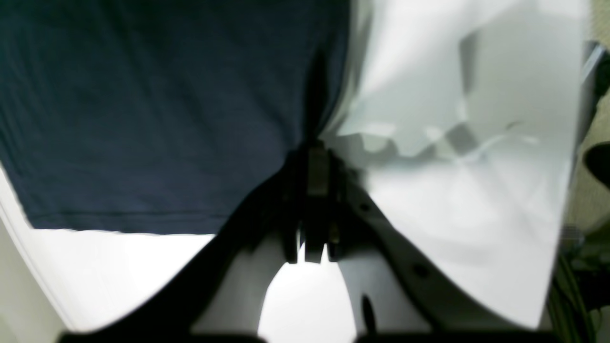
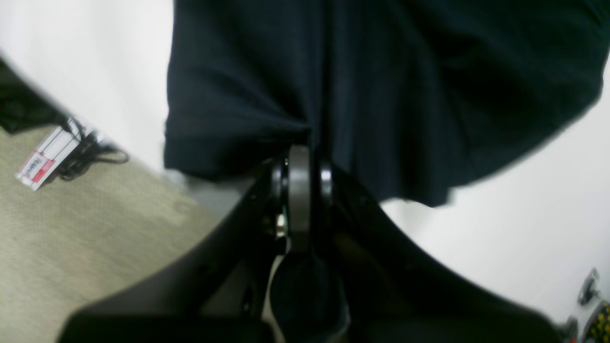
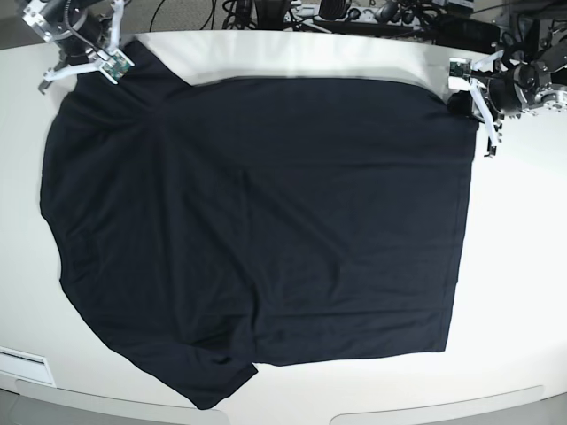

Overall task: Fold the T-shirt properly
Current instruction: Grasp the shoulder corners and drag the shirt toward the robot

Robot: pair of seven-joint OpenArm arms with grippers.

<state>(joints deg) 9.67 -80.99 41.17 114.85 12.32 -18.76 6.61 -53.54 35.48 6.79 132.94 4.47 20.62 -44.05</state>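
The T-shirt's corner nears the table's back edge, its outer side still far off; my left gripper will grab the T-shirt farther in and pull (image 3: 455,188) it closer.
The black T-shirt (image 3: 257,221) lies spread flat on the white table (image 3: 514,266), with a sleeve at the front left. My left gripper (image 3: 462,99) is at the shirt's far right corner. In the left wrist view it (image 1: 317,147) is shut on the shirt's edge (image 1: 143,119), its jaws pinched together on the cloth. My right gripper (image 3: 120,62) is at the shirt's far left corner. In the right wrist view it (image 2: 305,157) is shut on bunched cloth (image 2: 381,85) near a hem. No logo shows.
Cables and equipment (image 3: 292,13) run along the table's back edge. In the right wrist view, beige carpet (image 2: 71,228) with a white and red label (image 2: 40,164) lies beyond the table edge. A white strip (image 3: 22,365) sits at the front left.
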